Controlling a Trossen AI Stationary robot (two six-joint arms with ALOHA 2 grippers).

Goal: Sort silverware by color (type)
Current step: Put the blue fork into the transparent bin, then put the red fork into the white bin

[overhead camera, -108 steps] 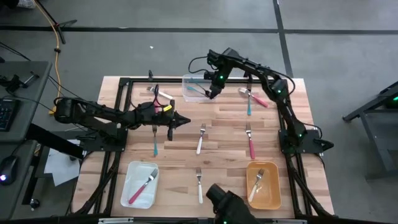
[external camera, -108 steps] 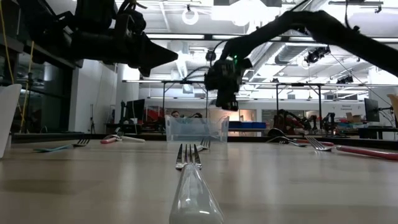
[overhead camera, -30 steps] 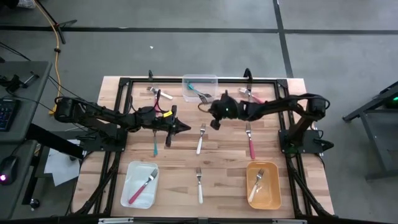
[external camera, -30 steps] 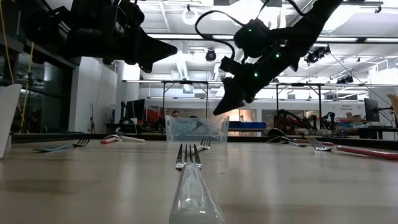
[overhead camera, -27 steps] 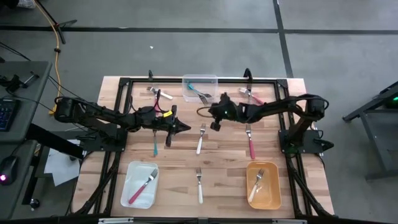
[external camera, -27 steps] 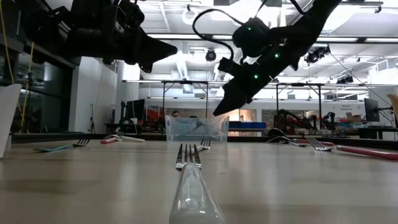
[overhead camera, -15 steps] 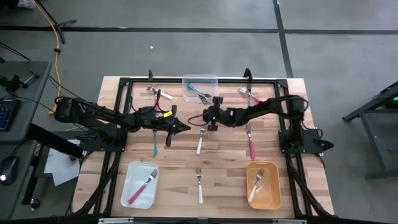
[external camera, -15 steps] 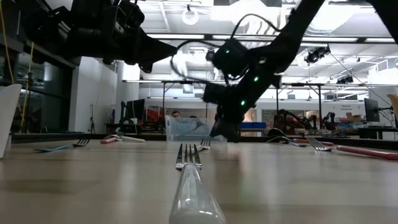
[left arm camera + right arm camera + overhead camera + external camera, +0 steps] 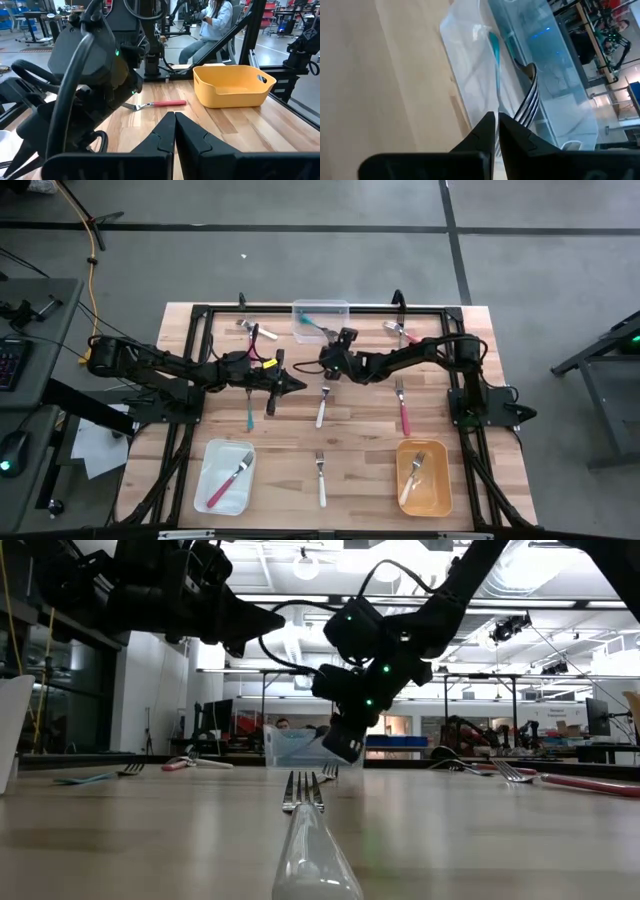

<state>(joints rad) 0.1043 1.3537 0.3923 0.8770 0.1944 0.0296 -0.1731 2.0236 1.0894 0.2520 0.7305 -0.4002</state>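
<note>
The teal fork by the closed fingers of my right gripper will come to rest beside the other teal fork inside the clear bin (image 9: 509,90).
My right gripper (image 9: 323,367) is shut and hovers low over the table (image 9: 340,750), between the clear bin (image 9: 320,321) and the head of a white-handled fork (image 9: 322,404). Its wrist view looks past the shut fingers (image 9: 495,117) into the clear bin (image 9: 530,65), where a teal-handled fork (image 9: 495,50) lies with its tines (image 9: 530,100) toward me. My left gripper (image 9: 300,383) is shut (image 9: 175,116) and waits above the table, to the left of the white fork. A teal fork (image 9: 249,410) lies flat below the left arm.
A second white fork (image 9: 320,476) lies near the near edge and a pink fork (image 9: 403,408) to the right. More forks lie at the far left (image 9: 254,331) and far right (image 9: 405,335). A white bin (image 9: 212,480) holds a pink fork; a yellow bin (image 9: 436,480) holds a white one.
My right gripper has moved toward the table's left and come down close to the tabletop, ending beside the clear bin above the white fork's head. It has stayed shut. My left arm has kept still and no fork has moved.
</note>
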